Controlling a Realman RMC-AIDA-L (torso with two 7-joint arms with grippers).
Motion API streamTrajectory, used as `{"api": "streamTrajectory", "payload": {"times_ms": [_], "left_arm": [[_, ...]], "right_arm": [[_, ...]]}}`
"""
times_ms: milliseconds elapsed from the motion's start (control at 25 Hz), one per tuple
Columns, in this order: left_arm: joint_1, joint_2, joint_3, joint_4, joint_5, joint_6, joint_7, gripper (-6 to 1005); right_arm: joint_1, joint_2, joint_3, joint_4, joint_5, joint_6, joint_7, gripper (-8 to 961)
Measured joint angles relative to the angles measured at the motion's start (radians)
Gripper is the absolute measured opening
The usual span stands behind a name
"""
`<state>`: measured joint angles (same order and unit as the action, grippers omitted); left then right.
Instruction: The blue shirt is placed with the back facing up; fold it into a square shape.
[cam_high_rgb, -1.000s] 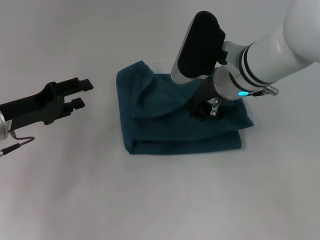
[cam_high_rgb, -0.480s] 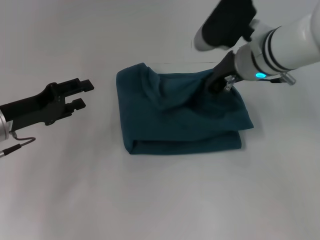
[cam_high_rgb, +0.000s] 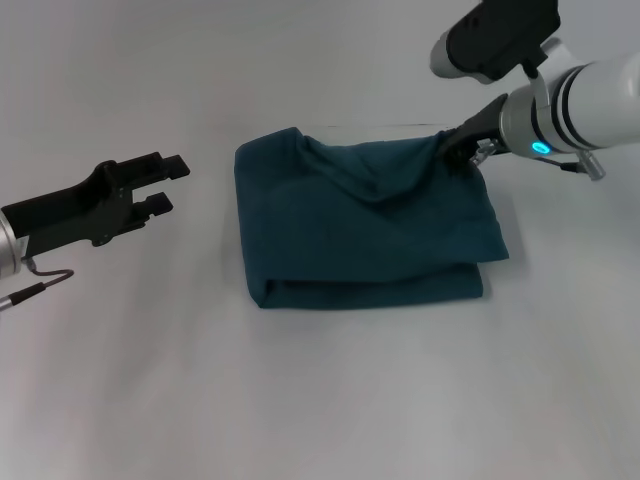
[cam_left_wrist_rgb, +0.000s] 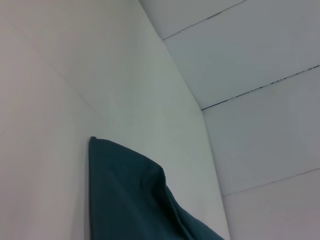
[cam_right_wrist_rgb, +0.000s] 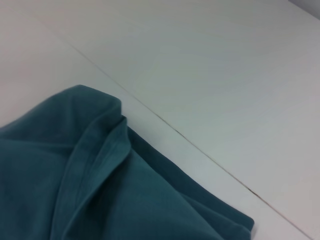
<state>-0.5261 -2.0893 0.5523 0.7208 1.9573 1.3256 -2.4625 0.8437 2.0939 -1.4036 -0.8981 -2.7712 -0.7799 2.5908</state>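
Observation:
My right gripper pinches the shirt's back corner, but a fold sags farther in; I should open, grasp the shirt's sagging fold (cam_high_rgb: 424, 187) and pull it back flat.
The blue shirt (cam_high_rgb: 360, 240) lies folded into a rough rectangle in the middle of the white table, plain side up. Its top layer rises in a ridge toward the back right corner. There my right gripper (cam_high_rgb: 462, 152) is shut on the cloth's edge, holding it slightly off the pile. My left gripper (cam_high_rgb: 165, 185) hovers open to the left of the shirt, a short gap away from it. The left wrist view shows one corner of the shirt (cam_left_wrist_rgb: 125, 200). A hemmed fold of the shirt (cam_right_wrist_rgb: 100, 190) fills the near part of the right wrist view.
The white table (cam_high_rgb: 300, 400) surrounds the shirt on every side. A thin dark seam (cam_right_wrist_rgb: 200, 150) runs across the surface just behind the shirt's back edge.
My right gripper has moved from the middle of the shirt to its back right corner, dragging the top layer with it and spreading the cloth. The left arm has hardly moved.

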Motion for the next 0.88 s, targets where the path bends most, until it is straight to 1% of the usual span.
{"api": "streamTrajectory", "payload": {"times_ms": [280,440,760,880], "left_arm": [[0.0,0.0,0.0,-0.001,0.0,-0.008,0.0,680],[0.0,0.0,0.0,-0.002,0.0,-0.014,0.001,680],[-0.002,0.0,0.0,-0.002,0.0,-0.017,0.001,680],[-0.002,0.0,0.0,-0.001,0.0,-0.017,0.001,680]], "right_arm": [[0.008,0.0,0.002,0.078,-0.003,0.072,0.018,26],[0.014,-0.005,0.008,0.11,-0.016,0.107,0.068,28],[0.052,-0.003,0.018,0.187,-0.043,0.148,0.096,31],[0.063,-0.004,0.027,0.208,-0.043,0.169,0.119,245]]}}
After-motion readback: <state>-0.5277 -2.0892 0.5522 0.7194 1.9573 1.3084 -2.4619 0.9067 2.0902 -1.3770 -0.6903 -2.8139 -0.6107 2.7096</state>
